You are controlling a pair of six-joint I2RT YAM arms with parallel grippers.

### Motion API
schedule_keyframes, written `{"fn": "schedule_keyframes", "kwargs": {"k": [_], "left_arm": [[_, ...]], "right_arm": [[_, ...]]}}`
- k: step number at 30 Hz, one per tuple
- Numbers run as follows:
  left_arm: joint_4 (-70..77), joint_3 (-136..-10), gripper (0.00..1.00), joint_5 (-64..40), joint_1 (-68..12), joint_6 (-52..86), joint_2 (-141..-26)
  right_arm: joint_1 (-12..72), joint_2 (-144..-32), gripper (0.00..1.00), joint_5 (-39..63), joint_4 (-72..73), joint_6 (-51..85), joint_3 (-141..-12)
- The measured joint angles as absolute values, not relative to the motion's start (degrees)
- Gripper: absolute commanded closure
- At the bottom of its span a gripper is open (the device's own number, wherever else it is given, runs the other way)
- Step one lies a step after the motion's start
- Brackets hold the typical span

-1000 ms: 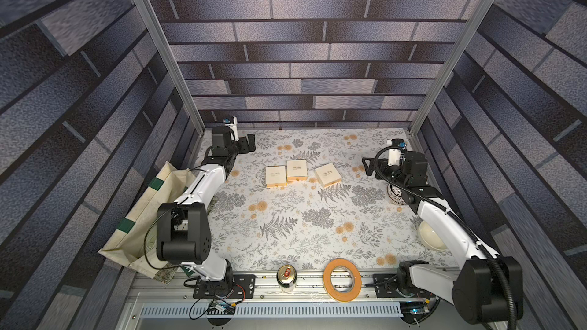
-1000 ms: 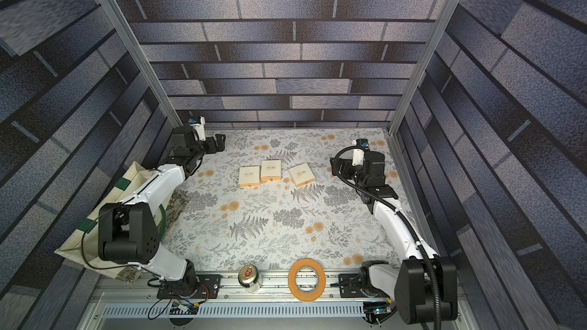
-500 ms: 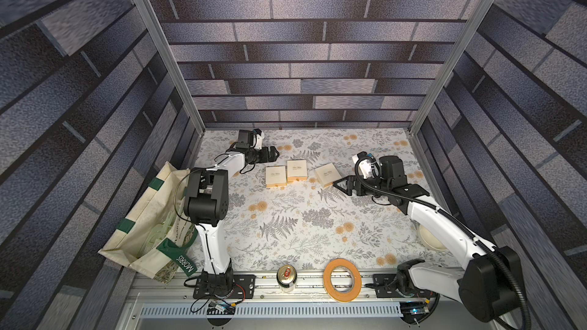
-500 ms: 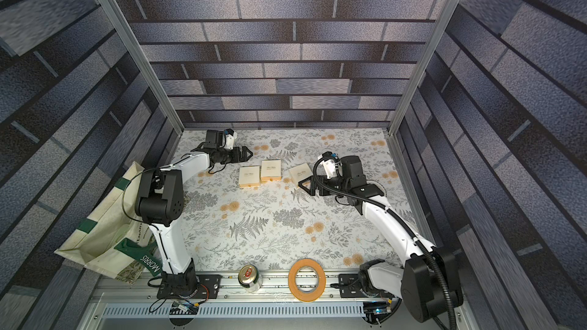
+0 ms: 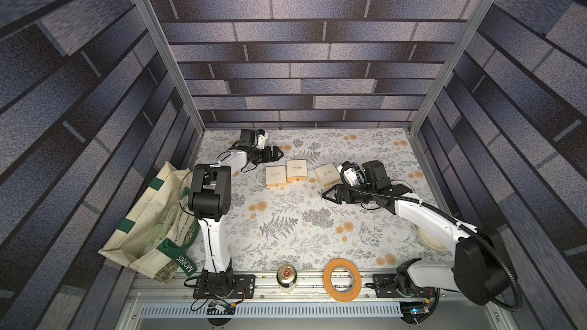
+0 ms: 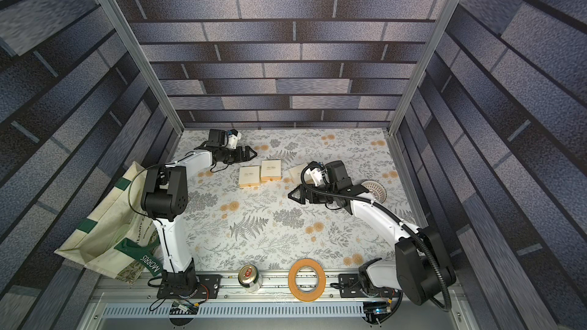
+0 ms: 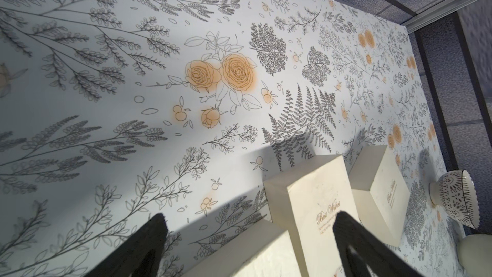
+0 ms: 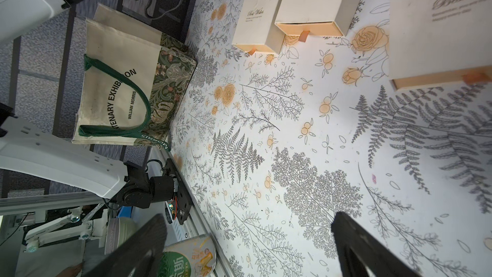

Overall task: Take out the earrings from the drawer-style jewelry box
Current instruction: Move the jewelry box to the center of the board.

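The fingers of my left gripper need to move to the top of the cream jewelry box (image 7: 271, 265) nearest the tote bag and close there.
Three cream drawer-style jewelry boxes (image 5: 275, 177) (image 5: 297, 170) (image 5: 327, 174) lie in a row at the back middle of the floral table, drawers pushed in. The right wrist view shows the orange pull tabs (image 8: 303, 35) on their near ends. The earrings are hidden. My left gripper (image 5: 281, 153) hovers open just behind and left of the left box; its wrist view has two boxes (image 7: 316, 203) (image 7: 253, 251) between the spread fingers. My right gripper (image 5: 324, 193) is open and empty, low over the table in front of the right box (image 8: 439, 27).
A patterned bowl (image 6: 374, 189) stands right of the boxes behind the right arm. A tote bag (image 5: 152, 226) lies off the table's left edge. A drink can (image 5: 286, 277) and a tape roll (image 5: 342, 279) sit on the front rail. A pale dish (image 5: 432, 239) is near right.
Both arms have swung in from the table's sides toward the boxes: the left gripper from the far left corner, the right gripper down and leftward. Both stayed open.
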State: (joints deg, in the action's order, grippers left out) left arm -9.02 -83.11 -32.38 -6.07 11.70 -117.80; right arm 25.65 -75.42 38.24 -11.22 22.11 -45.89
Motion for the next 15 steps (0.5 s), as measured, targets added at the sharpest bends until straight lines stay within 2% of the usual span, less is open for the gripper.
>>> {"fn": "schedule_keyframes", "kwargs": {"k": [8,15], "left_arm": [[-9.93,-84.71,0.0,-37.04,-6.68,12.38,-122.87],[-7.64,-82.65,0.0,-39.29,-6.79,13.17,-122.48]], "right_arm": [[25.78,-76.16,0.02,38.26,-11.31,22.09,-45.89],[26.02,-77.06,0.02,38.28,-11.25,22.09,-45.91]]}}
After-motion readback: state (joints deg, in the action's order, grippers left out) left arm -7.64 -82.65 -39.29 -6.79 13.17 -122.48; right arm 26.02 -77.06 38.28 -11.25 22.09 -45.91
